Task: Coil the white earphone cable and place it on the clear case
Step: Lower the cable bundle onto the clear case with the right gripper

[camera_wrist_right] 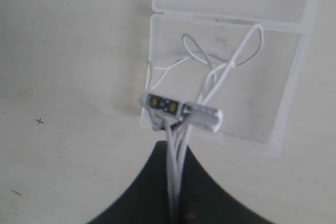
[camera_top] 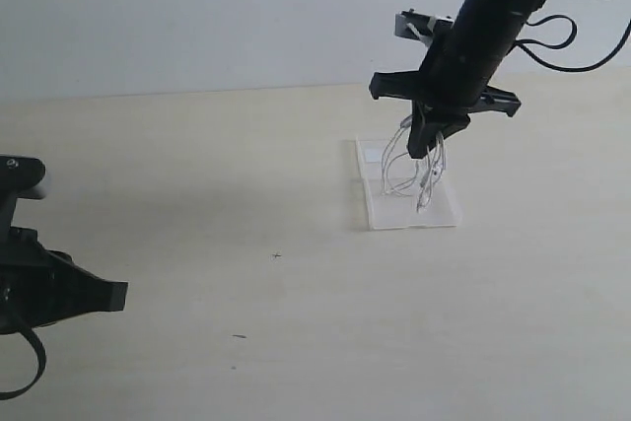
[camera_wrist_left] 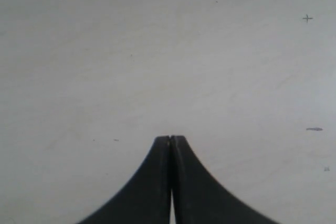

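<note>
My right gripper needs to release the white earphone cable, now hanging above the clear case, on the far panel of the clear case (camera_top: 398, 168), close to the seam.
The clear case (camera_top: 449, 216) lies flat on the table right of centre, its two panels showing in the right wrist view (camera_wrist_right: 286, 77). Directly above it my right gripper (camera_top: 426, 150) is shut on a bundle of loops of the white earphone cable (camera_top: 394, 170). The loops hang down to the case; whether they rest on it I cannot tell. In the right wrist view the strands of the white earphone cable (camera_wrist_right: 210, 85) run out from between the shut gripper (camera_wrist_right: 176, 148), with the inline remote across them. My left gripper (camera_wrist_left: 171, 139) is shut on nothing, low at the near left.
The left arm (camera_top: 49, 293) sits at the near left edge of the pale table (camera_top: 246, 194). A small cross mark (camera_top: 276, 255) and a short dark mark (camera_top: 239, 336) show on the table surface. A white wall rises behind.
</note>
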Available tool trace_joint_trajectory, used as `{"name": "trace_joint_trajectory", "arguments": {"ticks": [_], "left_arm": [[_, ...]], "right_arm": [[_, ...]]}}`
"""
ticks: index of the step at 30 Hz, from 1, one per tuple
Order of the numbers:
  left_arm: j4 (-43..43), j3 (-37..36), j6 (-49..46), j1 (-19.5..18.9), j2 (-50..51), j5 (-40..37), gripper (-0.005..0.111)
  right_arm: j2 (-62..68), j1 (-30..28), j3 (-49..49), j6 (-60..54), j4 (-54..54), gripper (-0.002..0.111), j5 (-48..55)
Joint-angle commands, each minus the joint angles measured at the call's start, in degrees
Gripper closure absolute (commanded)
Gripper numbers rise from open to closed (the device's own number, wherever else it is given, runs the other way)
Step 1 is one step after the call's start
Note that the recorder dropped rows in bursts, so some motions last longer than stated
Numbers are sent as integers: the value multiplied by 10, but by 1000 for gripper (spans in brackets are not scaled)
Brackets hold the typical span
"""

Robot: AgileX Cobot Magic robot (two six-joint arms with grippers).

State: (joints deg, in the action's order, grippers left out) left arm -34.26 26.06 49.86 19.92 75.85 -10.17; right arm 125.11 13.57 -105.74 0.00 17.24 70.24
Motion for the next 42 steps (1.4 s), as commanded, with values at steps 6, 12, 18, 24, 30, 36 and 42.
{"name": "trace_joint_trajectory", "arguments": {"ticks": [6, 12, 18, 24, 30, 36, 42], "left_arm": [[16, -2, 2, -1, -5, -2, 107], [20, -6, 2, -1, -5, -7, 107], [29, -6, 2, -1, -5, -13, 107], [33, -6, 2, -1, -5, -14, 107], [34, -6, 2, -1, -5, -20, 107], [34, -6, 2, -1, -5, -21, 107], [34, -6, 2, -1, -5, -21, 107]], "right_arm": [[32, -2, 0, -12, -29, 108, -3], [70, -2, -40, -13, -27, 108, -3], [110, -2, -114, -13, -26, 108, -3], [137, -2, -178, -13, -27, 108, -3], [168, -2, -193, -14, -43, 108, -3], [198, -2, -193, -35, -43, 105, -3], [195, -2, -193, -34, -43, 57, -3]]}}
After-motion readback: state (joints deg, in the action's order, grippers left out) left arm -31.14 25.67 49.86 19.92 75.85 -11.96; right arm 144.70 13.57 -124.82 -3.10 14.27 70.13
